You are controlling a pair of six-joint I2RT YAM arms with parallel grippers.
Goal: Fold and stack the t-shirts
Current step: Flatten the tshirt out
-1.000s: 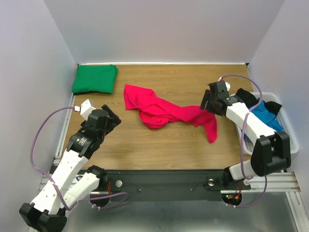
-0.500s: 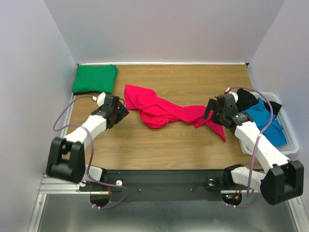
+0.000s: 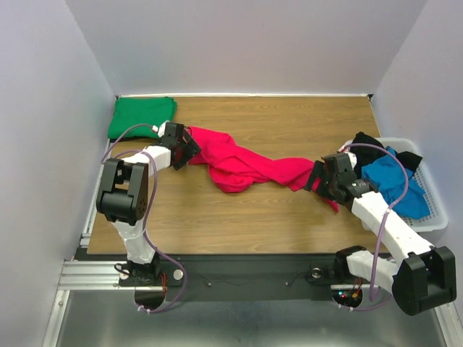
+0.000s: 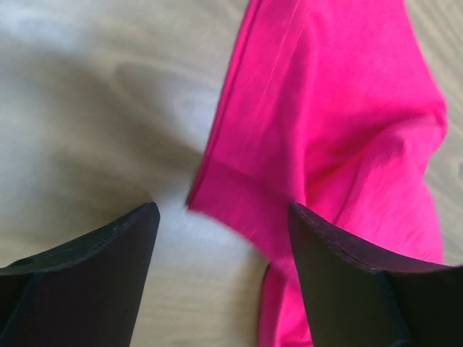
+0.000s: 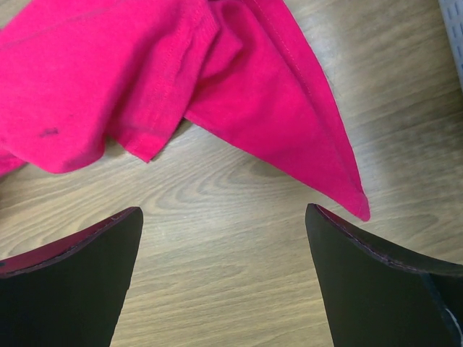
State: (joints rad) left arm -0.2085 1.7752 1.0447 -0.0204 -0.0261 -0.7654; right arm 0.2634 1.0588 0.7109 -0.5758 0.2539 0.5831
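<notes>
Next, I close my right gripper on the small hemmed corner (image 3: pixel 294 189) (image 5: pixel 147 152) of the crimson t-shirt, beside the pointed tail of the shirt.
The crimson t-shirt (image 3: pixel 246 166) lies crumpled in a long band across the middle of the table. My left gripper (image 3: pixel 189 148) is at its left end and stands open. A hemmed corner of the red cloth (image 4: pixel 239 195) lies between its fingers, and the right finger (image 4: pixel 347 282) is over the cloth. My right gripper (image 3: pixel 318 179) is open at the shirt's right end, with bare wood between its fingers. The shirt's pointed tail (image 5: pixel 304 137) lies just ahead of the right gripper's fingers. A green t-shirt (image 3: pixel 142 117) sits folded at the back left. Blue (image 3: pixel 394 184) and black (image 3: pixel 369 144) t-shirts lie in the basket.
The white slatted basket (image 3: pixel 434 217) stands at the right edge of the table, right beside my right arm. White walls close in the back and both sides. The table's wooden surface (image 3: pixel 239 217) shows in front of the red shirt.
My left arm has swung from the near left up to the red shirt's left edge, its jaws narrowing slightly. My right gripper has opened and moved nearer; the shirt's tail now lies on the table.
</notes>
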